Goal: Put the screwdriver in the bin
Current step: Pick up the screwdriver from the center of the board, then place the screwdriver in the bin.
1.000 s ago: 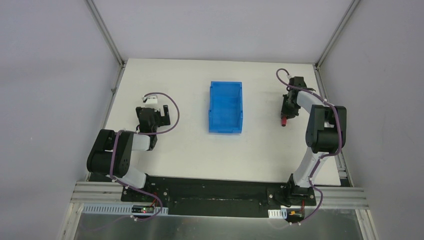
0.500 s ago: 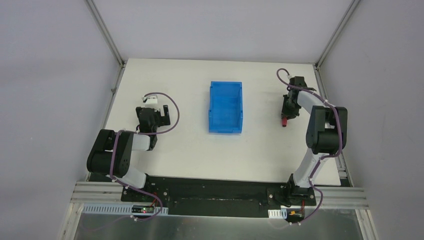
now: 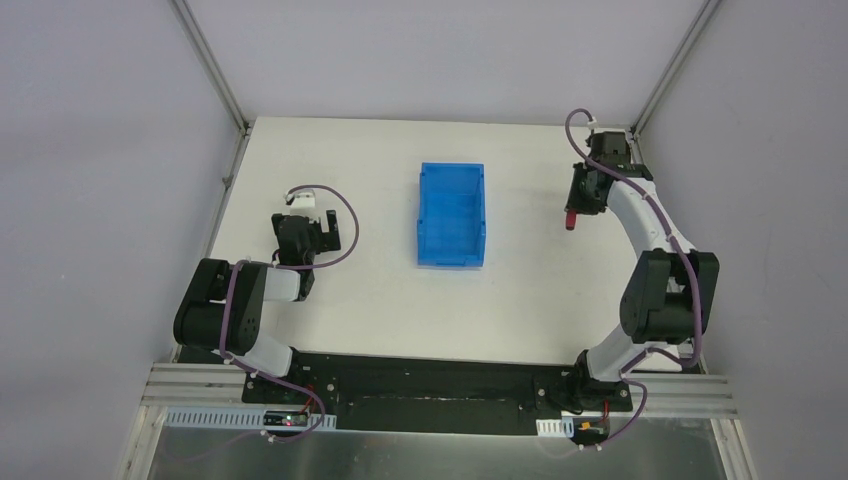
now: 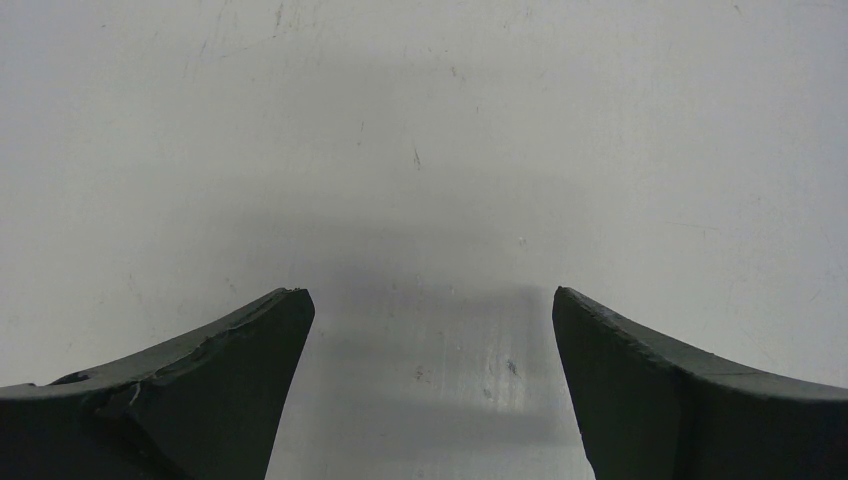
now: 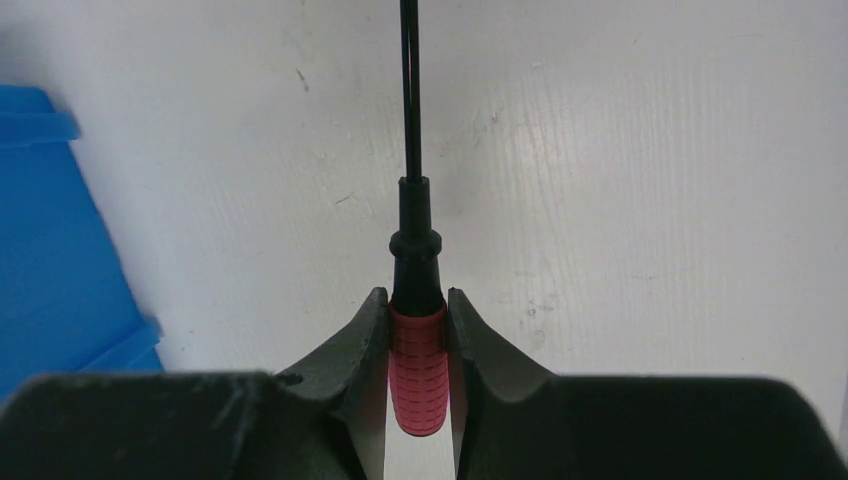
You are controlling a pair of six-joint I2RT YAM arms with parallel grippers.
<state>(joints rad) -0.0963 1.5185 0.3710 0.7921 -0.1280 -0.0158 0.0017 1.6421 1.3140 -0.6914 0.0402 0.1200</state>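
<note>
I need to set the screwdriver around the middle of the blue bin's bottom [image 3: 445, 219] with my right gripper.
The bright blue bin [image 3: 451, 214] stands in the middle of the white table; one corner of it shows at the left of the right wrist view [image 5: 50, 260]. My right gripper [image 3: 580, 200] is right of the bin, raised off the table, and shut on the screwdriver [image 3: 571, 222]. In the right wrist view the jaws [image 5: 418, 300] clamp the red handle [image 5: 418, 370], and the thin black shaft [image 5: 409, 90] points away from the camera. My left gripper [image 3: 300, 240] is at the left of the table; in the left wrist view it [image 4: 430, 305] is open and empty over bare table.
The white table [image 3: 360, 160] is fenced by grey walls and metal corner posts [image 3: 210, 65]. The right arm's elbow [image 3: 668, 295] stands near the table's right edge. The arm bases sit on a black plate [image 3: 420, 385] at the near edge.
My right gripper has lifted and moved toward the far edge with the screwdriver held in it. The right arm has stretched out. The left arm and the bin have not moved.
</note>
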